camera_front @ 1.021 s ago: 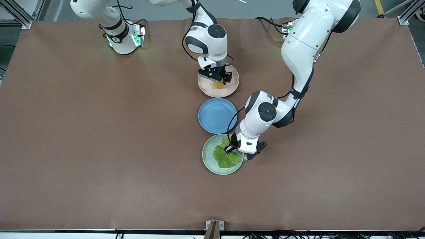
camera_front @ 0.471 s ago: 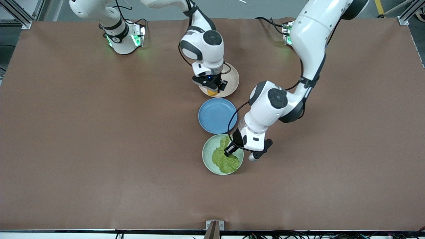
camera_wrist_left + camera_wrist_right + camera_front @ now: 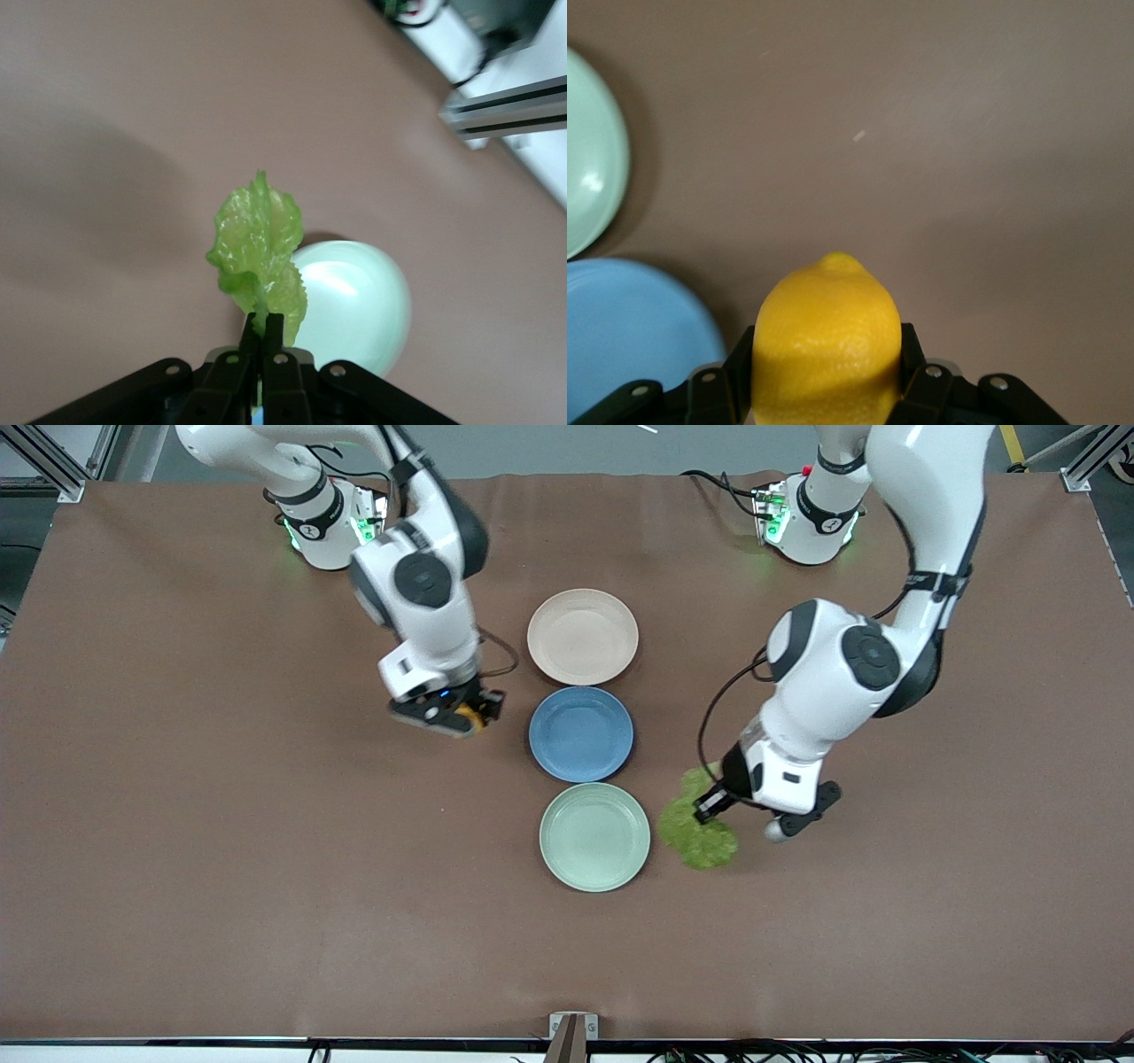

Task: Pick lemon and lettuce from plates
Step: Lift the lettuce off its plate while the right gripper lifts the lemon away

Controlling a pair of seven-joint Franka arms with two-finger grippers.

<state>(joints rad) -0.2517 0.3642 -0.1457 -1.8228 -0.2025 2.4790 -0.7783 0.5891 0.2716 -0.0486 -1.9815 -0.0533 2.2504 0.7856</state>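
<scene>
My right gripper needs to set the yellow lemon down on the bare brown table mat (image 3: 319, 771), far away from the blue plate.
My right gripper (image 3: 471, 716) is shut on the yellow lemon (image 3: 827, 341) and holds it over bare table beside the blue plate, toward the right arm's end. My left gripper (image 3: 711, 804) is shut on the stem end of the green lettuce (image 3: 697, 831), which hangs over the table beside the mint green plate (image 3: 594, 837), toward the left arm's end. In the left wrist view the lettuce (image 3: 260, 248) hangs from my closed fingers with the mint plate (image 3: 363, 305) below. The beige-pink plate (image 3: 582, 637) and the mint plate hold nothing.
A blue plate (image 3: 580, 733) lies between the two pale plates, in one row with them. It also shows in the right wrist view (image 3: 629, 332), beside the mint plate (image 3: 589, 155). The brown table mat (image 3: 221, 850) spreads wide on both sides.
My right gripper lifted the lemon off the beige-pink plate and carried it toward the right arm's end. My left gripper pulled the lettuce off the mint plate toward the left arm's end.
</scene>
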